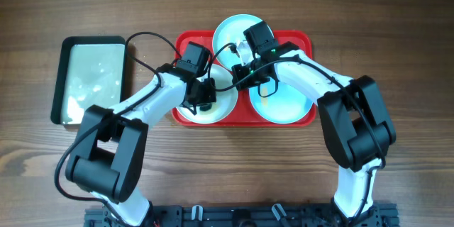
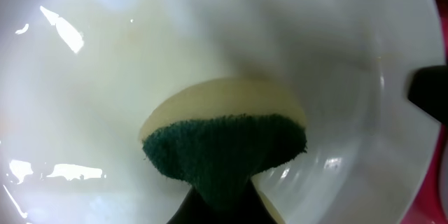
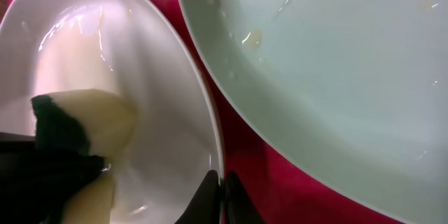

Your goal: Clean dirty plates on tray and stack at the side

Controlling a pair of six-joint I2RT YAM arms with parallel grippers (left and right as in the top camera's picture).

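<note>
My right gripper is to let go of the white plate on the wooden table (image 1: 345,49) beside the red tray, opposite the black tray of cloudy water.
The red tray (image 1: 301,39) holds three plates. A white plate (image 1: 225,108) lies at its front left, also seen in the left wrist view (image 2: 91,77) and right wrist view (image 3: 161,105). A pale turquoise plate (image 1: 284,106) lies at the front right, with small yellowish smears in the right wrist view (image 3: 329,63). Another turquoise plate (image 1: 228,32) lies at the back. My left gripper (image 1: 202,98) is shut on a green-and-yellow sponge (image 2: 224,143) pressed into the white plate. My right gripper (image 3: 220,196) is shut on the white plate's right rim.
A smaller black-rimmed pale-green tray (image 1: 92,78) with wet patches lies on the wooden table (image 1: 397,42) left of the red tray. Both arms cross over the red tray's middle.
</note>
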